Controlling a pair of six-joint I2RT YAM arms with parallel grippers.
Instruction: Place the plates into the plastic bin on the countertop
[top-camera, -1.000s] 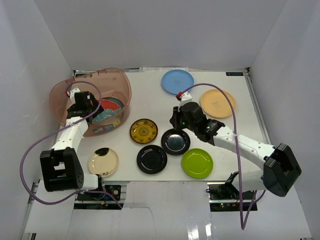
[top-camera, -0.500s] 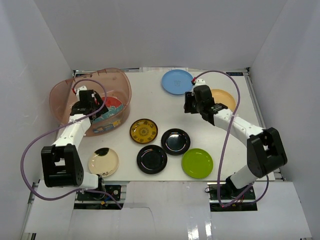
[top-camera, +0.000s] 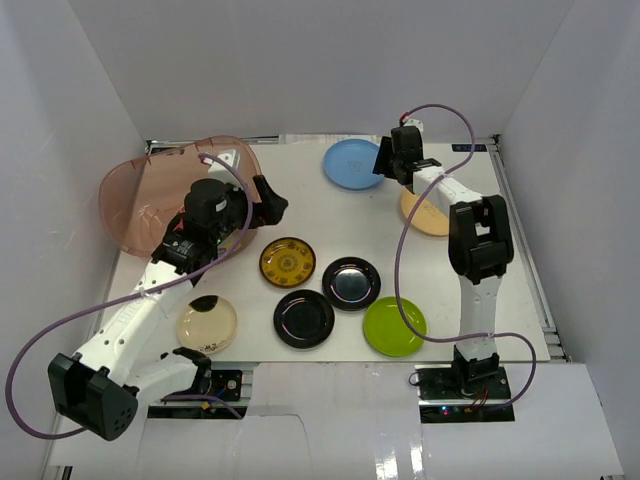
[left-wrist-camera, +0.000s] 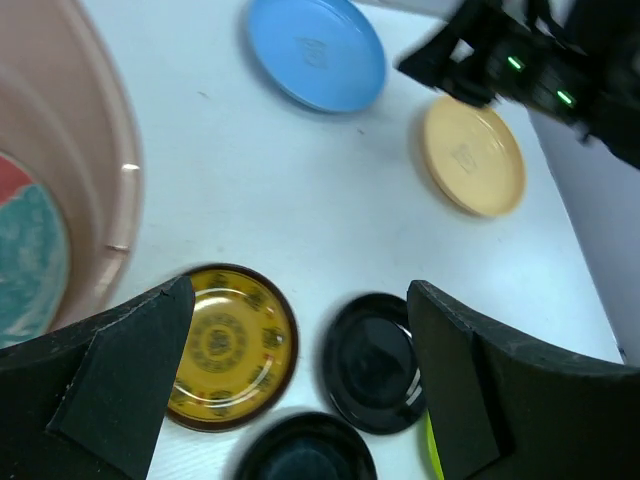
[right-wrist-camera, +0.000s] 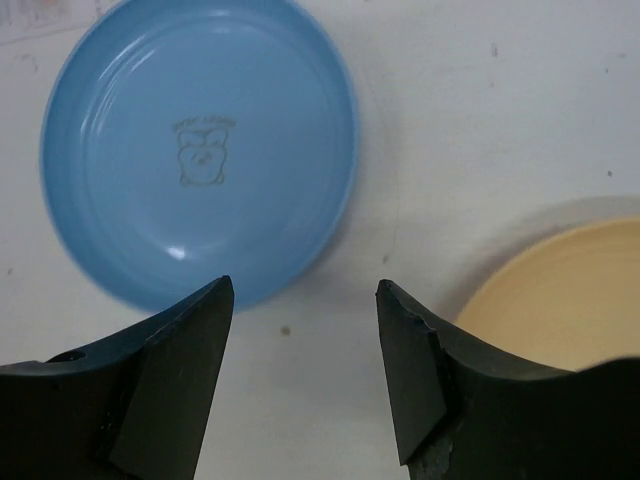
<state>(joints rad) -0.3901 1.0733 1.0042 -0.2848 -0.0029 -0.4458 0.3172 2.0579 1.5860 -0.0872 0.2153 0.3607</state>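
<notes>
Next, my left gripper grabs the bin-side edge (top-camera: 327, 162) (left-wrist-camera: 254, 38) of the light blue plate, since my right gripper should hold the opposite edge.
The plastic bin (top-camera: 140, 185) stands at the far left; a red-and-teal patterned plate (left-wrist-camera: 28, 250) lies inside it. On the countertop (top-camera: 310, 215) lie a light blue plate (top-camera: 352, 163), an orange-yellow plate (top-camera: 428, 215), a yellow-patterned plate (top-camera: 288, 262), two black plates (top-camera: 351, 283) (top-camera: 304, 318), a lime green plate (top-camera: 394, 326) and a cream plate (top-camera: 207, 325). My left gripper (top-camera: 264, 203) is open and empty, above the countertop just right of the bin. My right gripper (top-camera: 387, 160) is open and empty, over bare countertop between the blue plate (right-wrist-camera: 200, 150) and the orange-yellow plate (right-wrist-camera: 560, 290).
White walls enclose the countertop on three sides. The left wrist view shows the bin's rim (left-wrist-camera: 120, 170), the yellow-patterned plate (left-wrist-camera: 230, 345) and a black plate (left-wrist-camera: 375, 360) between the fingers, and the right arm (left-wrist-camera: 520, 65) by the blue plate (left-wrist-camera: 315, 52).
My left gripper has swung out of the bin to the right, over the countertop. My right gripper has moved from the black plate to the far edge beside the blue plate.
</notes>
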